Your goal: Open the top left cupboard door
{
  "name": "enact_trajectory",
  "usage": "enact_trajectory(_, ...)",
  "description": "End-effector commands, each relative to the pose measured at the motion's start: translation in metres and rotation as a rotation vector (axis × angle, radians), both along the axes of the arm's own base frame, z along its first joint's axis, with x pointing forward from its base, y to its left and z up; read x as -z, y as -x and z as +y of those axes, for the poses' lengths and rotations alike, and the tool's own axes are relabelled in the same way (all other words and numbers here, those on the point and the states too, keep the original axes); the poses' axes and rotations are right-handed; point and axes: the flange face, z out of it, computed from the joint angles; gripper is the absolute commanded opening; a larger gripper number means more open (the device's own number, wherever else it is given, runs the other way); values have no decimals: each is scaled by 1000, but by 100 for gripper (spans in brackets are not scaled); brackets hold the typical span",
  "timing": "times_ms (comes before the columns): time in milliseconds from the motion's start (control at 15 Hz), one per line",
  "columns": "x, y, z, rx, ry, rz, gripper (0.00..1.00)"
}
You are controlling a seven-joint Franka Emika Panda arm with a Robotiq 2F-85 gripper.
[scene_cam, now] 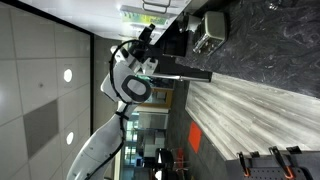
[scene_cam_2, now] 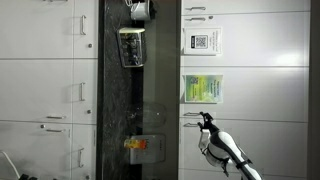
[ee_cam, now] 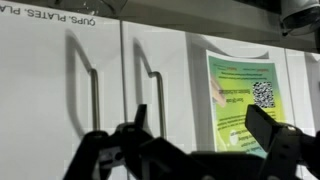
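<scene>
The poster door's handle I am to take is the one nearer the green poster. I will close my gripper on the middle of the poster door's handle [scene_cam: 153,12] [ee_cam: 161,104].
The views are rotated. The top left cupboard door [ee_cam: 45,95] is a plain off-white panel with a long metal handle [ee_cam: 95,85]; it also shows in an exterior view [scene_cam_2: 285,140]. Beside it is a door carrying a green poster [ee_cam: 245,95], with its own handle [ee_cam: 157,100]. My gripper [ee_cam: 200,135] is open and empty. It hovers close in front of the poster door, one finger near that door's handle. I cannot tell whether it touches. In an exterior view the gripper [scene_cam_2: 205,120] sits by the two handles.
A dark counter strip [scene_cam_2: 140,100] holds a toaster [scene_cam_2: 132,45] and an orange object [scene_cam_2: 135,145]. More white doors lie beyond it [scene_cam_2: 50,90]. A QR poster [scene_cam_2: 200,42] hangs on another upper door. A wood-grain surface [scene_cam: 250,110] lies near the arm [scene_cam: 130,85].
</scene>
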Motion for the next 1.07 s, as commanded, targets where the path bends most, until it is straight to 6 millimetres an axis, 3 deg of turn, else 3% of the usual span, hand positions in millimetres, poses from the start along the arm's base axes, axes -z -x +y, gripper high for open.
enact_trajectory(0, -8, -14, -36, 78, 17, -33, 100)
enact_trajectory(133, -11, -18, -46, 92, 40, -40, 100)
enact_trajectory(600, -12, -34, -54, 103, 63, -41, 100)
enact_trajectory(1000, -7, -24, -43, 93, 20, -34, 100)
